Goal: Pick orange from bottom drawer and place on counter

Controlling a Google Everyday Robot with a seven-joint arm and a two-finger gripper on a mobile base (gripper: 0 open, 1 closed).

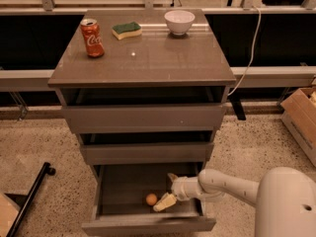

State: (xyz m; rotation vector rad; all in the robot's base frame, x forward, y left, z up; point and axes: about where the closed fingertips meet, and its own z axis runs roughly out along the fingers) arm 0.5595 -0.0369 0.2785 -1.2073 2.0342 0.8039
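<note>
My gripper needs to move over to the orange in the bottom drawer next, and then it should close its fingers around the orange's middle (151,198).
The orange (151,199) lies on the floor of the bottom drawer (148,225), which is pulled out. My gripper (168,189) is inside the drawer, just right of the orange. It is open and empty. One pale finger (165,202) reaches down beside the fruit, and I cannot tell whether it touches. The other finger points up toward the back. The counter (148,58) is the glossy top of the cabinet above.
A red soda can (92,37), a green-yellow sponge (126,30) and a white bowl (179,21) stand on the counter. The two upper drawers (143,117) are slightly open. A cardboard box (302,122) stands at the right and a black bar (29,199) lies at the lower left.
</note>
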